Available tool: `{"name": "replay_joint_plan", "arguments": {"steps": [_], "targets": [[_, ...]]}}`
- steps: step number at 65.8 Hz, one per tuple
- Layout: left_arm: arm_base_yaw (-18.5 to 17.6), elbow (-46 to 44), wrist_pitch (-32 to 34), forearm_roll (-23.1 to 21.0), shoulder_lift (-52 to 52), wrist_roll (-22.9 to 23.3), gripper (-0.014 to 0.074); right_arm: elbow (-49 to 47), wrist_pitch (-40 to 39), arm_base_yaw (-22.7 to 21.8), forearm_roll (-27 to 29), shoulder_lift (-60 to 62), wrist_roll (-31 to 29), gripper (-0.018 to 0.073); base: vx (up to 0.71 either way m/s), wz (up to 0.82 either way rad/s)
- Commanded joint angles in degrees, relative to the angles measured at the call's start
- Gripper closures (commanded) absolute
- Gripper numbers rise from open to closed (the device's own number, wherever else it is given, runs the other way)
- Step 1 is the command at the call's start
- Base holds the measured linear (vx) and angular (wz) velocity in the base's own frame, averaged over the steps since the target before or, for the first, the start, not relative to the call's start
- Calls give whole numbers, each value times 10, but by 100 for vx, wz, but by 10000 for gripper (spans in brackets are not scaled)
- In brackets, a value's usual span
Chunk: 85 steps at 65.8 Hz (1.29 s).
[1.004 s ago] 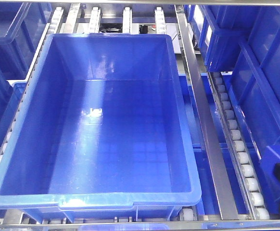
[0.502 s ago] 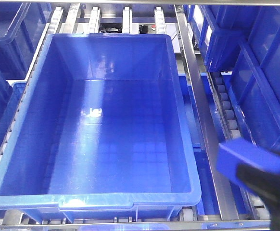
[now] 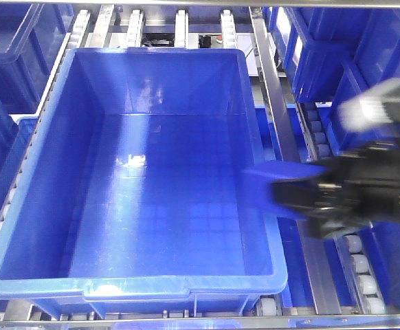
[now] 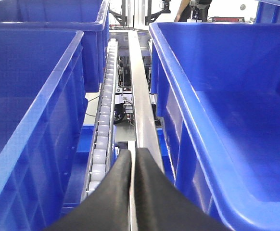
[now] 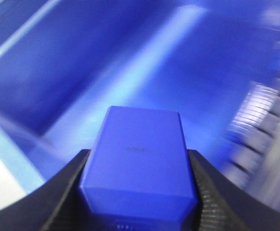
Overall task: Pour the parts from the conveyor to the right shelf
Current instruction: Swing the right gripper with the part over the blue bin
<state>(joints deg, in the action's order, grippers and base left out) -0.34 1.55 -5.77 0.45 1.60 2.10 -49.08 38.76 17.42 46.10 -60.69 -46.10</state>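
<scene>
The robot's right gripper needs to release the bright-blue block on the large blue tub's bottom, near the middle (image 3: 165,202), next to the shiny streak.
The part, a bright-blue block (image 5: 139,144), sits clamped between the black fingers of my right gripper (image 5: 139,158). In the front view this blurred gripper (image 3: 293,194) reaches in from the right, and the block (image 3: 263,177) hangs over the right rim of the large blue tub (image 3: 83,206) left of centre. My left gripper (image 4: 132,161) is shut on nothing, low over a steel rail (image 4: 139,96) between two tubs. The conveyor is out of view.
White roller rails (image 3: 321,148) run beside the steel frame. More blue tubs (image 3: 385,82) stand to the right and to the far left (image 3: 1,75). In the left wrist view tub walls (image 4: 48,120) rise close on both sides of a roller track (image 4: 104,120).
My right arm has swung up and left from the lower right corner, carrying the blue block to the tub's right rim. The tub has not moved.
</scene>
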Motion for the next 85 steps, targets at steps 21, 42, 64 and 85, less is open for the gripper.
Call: {"name": "replay_joint_plan", "arguments": {"steps": [21, 42, 64, 85], "targets": [[2, -11, 45, -5, 10, 5, 603, -61, -176, 114, -43, -160, 107, 562, 0, 0], [2, -11, 45, -5, 10, 5, 603, -135, -186, 126, -101, -227, 177, 562, 0, 0], [2, -11, 45, -5, 10, 5, 603, -291, -39, 142, -414, -325, 495, 562, 0, 0], [2, -11, 45, -5, 10, 5, 603, -458, 76, 181, -440, -474, 475, 562, 0, 0]]}}
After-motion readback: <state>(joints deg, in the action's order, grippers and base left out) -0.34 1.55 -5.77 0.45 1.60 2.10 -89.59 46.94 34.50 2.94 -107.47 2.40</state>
